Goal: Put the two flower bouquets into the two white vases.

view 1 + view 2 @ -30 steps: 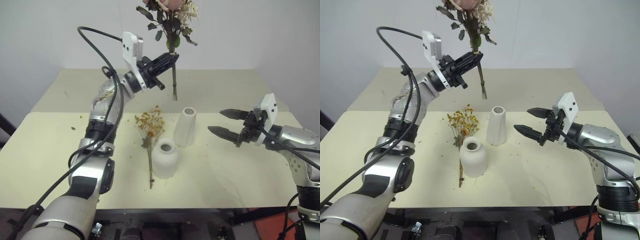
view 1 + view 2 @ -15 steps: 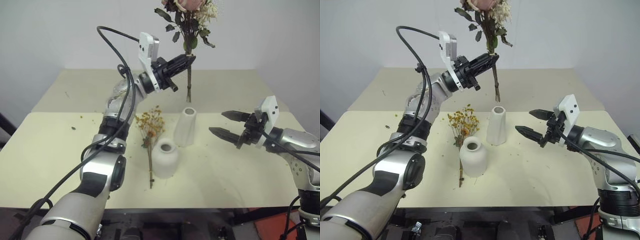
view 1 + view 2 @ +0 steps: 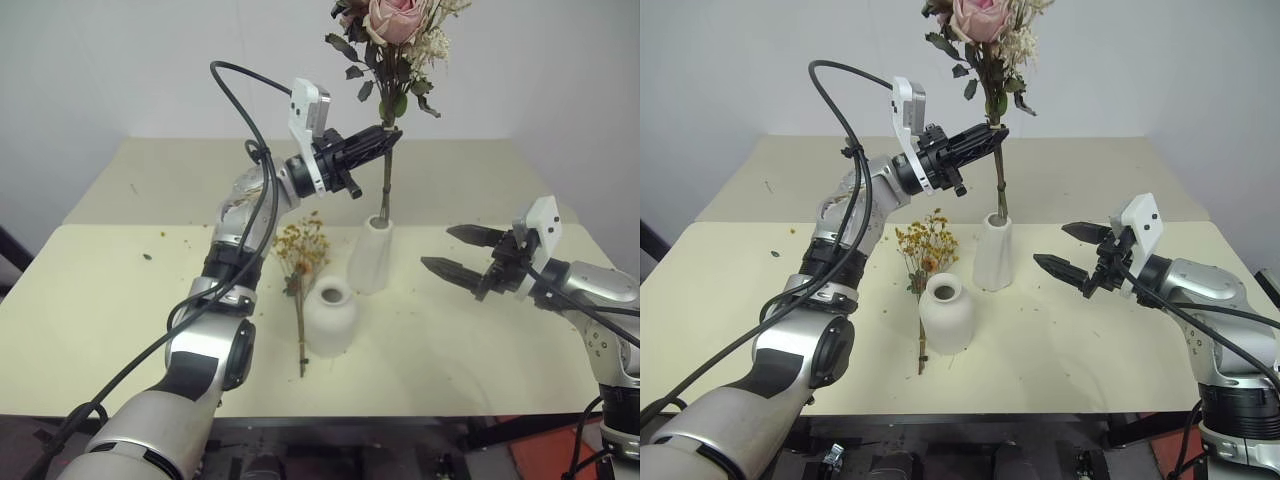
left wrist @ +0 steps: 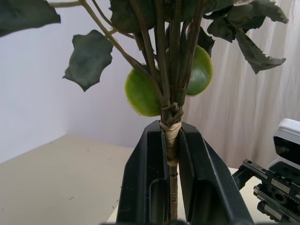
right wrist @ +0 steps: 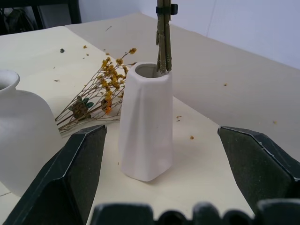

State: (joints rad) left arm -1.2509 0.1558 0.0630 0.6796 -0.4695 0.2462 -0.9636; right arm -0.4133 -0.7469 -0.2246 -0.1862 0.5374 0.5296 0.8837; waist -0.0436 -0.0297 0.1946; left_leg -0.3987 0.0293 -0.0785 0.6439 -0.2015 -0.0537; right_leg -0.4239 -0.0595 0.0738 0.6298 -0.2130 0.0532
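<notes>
The robot's left gripper should release the pink rose bouquet, now held upright above that vase, with its stem sunk deep through the opening of the tall white vase point(image 3: 378, 223).
My left gripper point(image 3: 389, 136) is shut on the stem of the pink rose bouquet point(image 3: 392, 40) and holds it upright above the tall white vase point(image 3: 371, 258). In the right wrist view the stem ends point(image 5: 163, 61) sit just inside the tall vase's mouth point(image 5: 149, 71). The short round white vase point(image 3: 329, 317) stands in front of the tall one. The slim yellow-orange bouquet point(image 3: 302, 255) lies flat on the table, to the left of both vases. My right gripper point(image 3: 436, 247) hovers open to the right of the tall vase, pointing at it, with nothing between its fingers.
Both vases stand near the middle of the pale yellow table point(image 3: 120, 300). Small flower crumbs point(image 5: 191, 137) lie scattered around them. A second table surface point(image 3: 180, 170) stretches behind, up to a white wall.
My left gripper has carried the rose bouquet to the right and slightly down, bringing the stem ends from beside the tall vase to its mouth. The right gripper has stayed put.
</notes>
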